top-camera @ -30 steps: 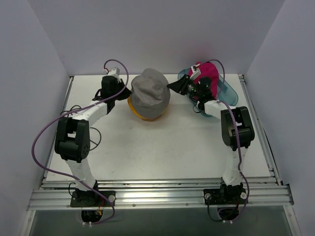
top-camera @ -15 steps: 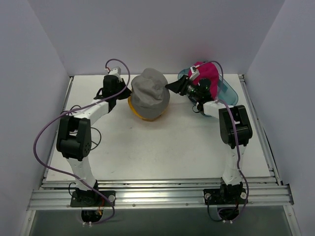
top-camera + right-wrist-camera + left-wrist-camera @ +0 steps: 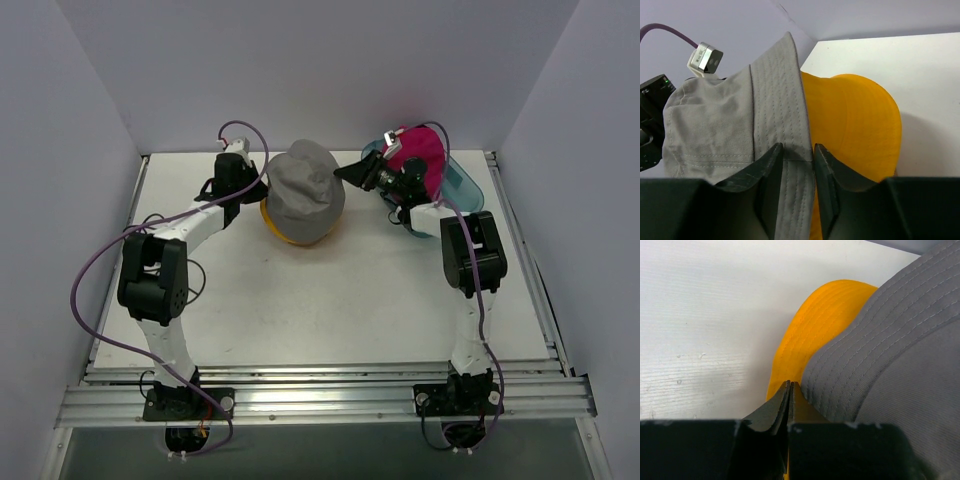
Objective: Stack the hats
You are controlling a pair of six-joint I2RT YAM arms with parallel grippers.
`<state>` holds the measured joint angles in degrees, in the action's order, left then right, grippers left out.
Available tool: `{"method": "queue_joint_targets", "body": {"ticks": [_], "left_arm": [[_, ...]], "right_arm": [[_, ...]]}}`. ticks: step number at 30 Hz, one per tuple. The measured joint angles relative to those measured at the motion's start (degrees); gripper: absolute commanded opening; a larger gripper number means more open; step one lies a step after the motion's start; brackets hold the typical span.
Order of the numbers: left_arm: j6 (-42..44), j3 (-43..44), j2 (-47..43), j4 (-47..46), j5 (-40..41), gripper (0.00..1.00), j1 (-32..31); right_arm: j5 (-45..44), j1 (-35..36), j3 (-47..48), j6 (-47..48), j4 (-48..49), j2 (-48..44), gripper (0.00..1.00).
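Note:
The robot's left gripper is closed beside the grey hat, with the yellow hat's edge uncovered, so it should open its fingers and take the grey hat's edge (image 3: 836, 380).
The grey bucket hat (image 3: 303, 190) sits over the mustard yellow hat (image 3: 290, 232) at the back middle of the table. My right gripper (image 3: 345, 172) reaches in from the right; in the right wrist view its jaws (image 3: 798, 147) press on either side of the grey hat's brim (image 3: 785, 90), with the yellow hat (image 3: 855, 120) just beyond. My left gripper (image 3: 262, 190) is at the hats' left edge, shut, its tips (image 3: 790, 382) against the yellow brim (image 3: 825, 315) beside the grey brim (image 3: 900, 340). The magenta cap (image 3: 418, 150) stands behind the right wrist.
A translucent teal piece (image 3: 465, 190) lies under and beside the magenta cap at the back right. The white table (image 3: 330, 300) ends in a metal rail at the near edge. Grey walls close in the back and both sides.
Both arms have crept a little toward each other. The right gripper has slid slightly left along the grey brim. The stacked hats have barely shifted.

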<state>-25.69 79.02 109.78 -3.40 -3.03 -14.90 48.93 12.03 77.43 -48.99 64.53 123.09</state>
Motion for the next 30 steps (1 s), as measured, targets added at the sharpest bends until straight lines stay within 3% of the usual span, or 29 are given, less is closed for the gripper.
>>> {"method": "queue_joint_targets", "body": {"ticks": [5, 11, 24, 27, 28, 30], "left_arm": [[0.02, 0.00, 0.02, 0.00, 0.15, 0.04, 0.00], [0.02, -0.02, 0.02, -0.02, 0.66, 0.04, 0.00], [0.00, -0.02, 0.00, -0.07, 1.09, 0.04, 0.00], [-0.02, -0.13, -0.02, -0.04, 1.09, 0.10, 0.00], [-0.15, -0.28, -0.15, 0.00, 1.09, 0.23, 0.00], [-0.44, -0.83, -0.74, 0.39, 1.07, 0.35, 0.00]], "right_arm": [[-0.07, -0.15, 0.00, -0.37, -0.22, 0.50, 0.00], [-1.66, -0.48, 0.17, 1.31, -4.20, 0.50, 0.00], [-10.45, 0.83, 5.25, 12.98, -26.16, 0.57, 0.00], [-11.23, 0.85, 5.27, 13.90, -27.76, 0.57, 0.00], [-11.30, 0.87, 5.27, 14.14, -28.13, 0.57, 0.00], [-11.47, 0.87, 5.27, 14.56, -28.70, 0.57, 0.00]]}}
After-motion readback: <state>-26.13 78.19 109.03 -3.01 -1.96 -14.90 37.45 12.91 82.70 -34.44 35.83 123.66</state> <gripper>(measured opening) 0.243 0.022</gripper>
